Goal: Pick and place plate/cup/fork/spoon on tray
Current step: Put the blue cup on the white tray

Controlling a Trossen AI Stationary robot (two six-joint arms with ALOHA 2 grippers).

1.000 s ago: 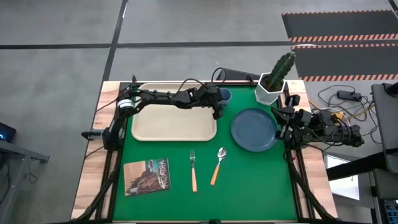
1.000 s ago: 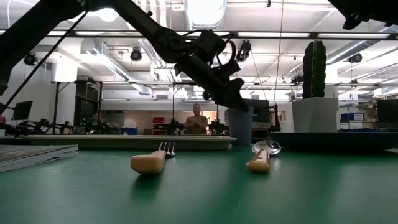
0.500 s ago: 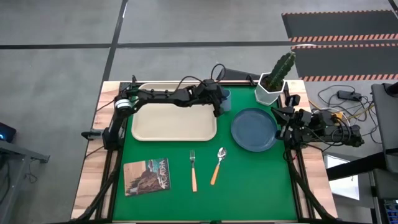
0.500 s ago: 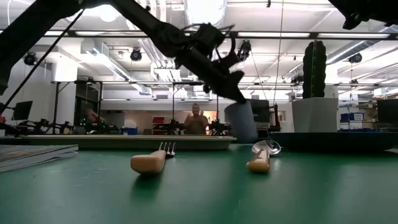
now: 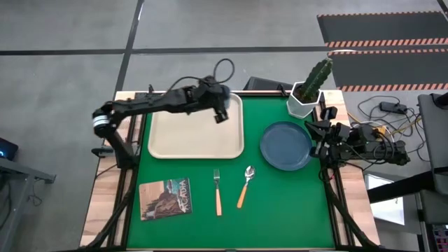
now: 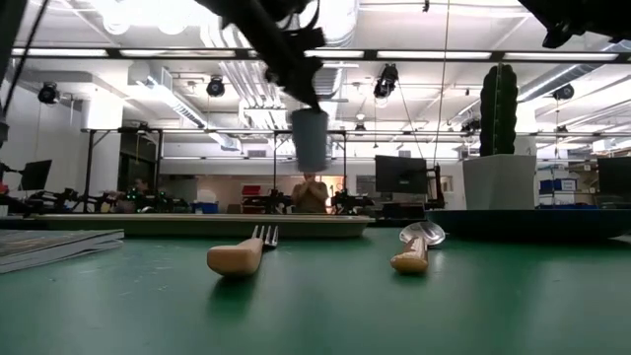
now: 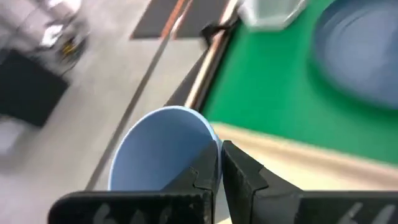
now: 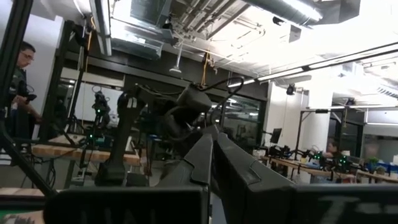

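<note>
My left gripper is going to release the light blue cup near the cream tray's far edge point(image 5: 180, 106), away from the dark blue plate.
The light blue cup point(image 6: 310, 139) hangs in the air with my left gripper point(image 7: 221, 165) shut on it, above the far right part of the cream tray point(image 5: 189, 136). The dark blue plate point(image 5: 285, 145) lies flat on the green mat to the right of the tray. The fork point(image 5: 217, 192) and the spoon point(image 5: 245, 185), both orange-handled, lie side by side on the mat nearer the front edge. My right gripper point(image 5: 315, 136) waits shut at the table's right edge, beside the plate. My left gripper pinches the cup's rim wall point(image 7: 217, 148), one finger inside the cup's mouth and one finger point(image 7: 244, 174) outside it. The fingers come from above, slanting down. The cup hangs upright below them, lifted clear of the tray.
A cactus in a white pot point(image 5: 304, 98) stands at the far right, behind the plate. A picture-covered booklet point(image 5: 166, 198) lies near the front left. A person point(image 6: 312, 193) stands in the room beyond the table.
My left gripper has taken hold of the cup where it stood on the mat between tray and plate. It has lifted the cup clear and carried it up and toward the table's left edge, over the tray's right part. My right arm has kept still.
</note>
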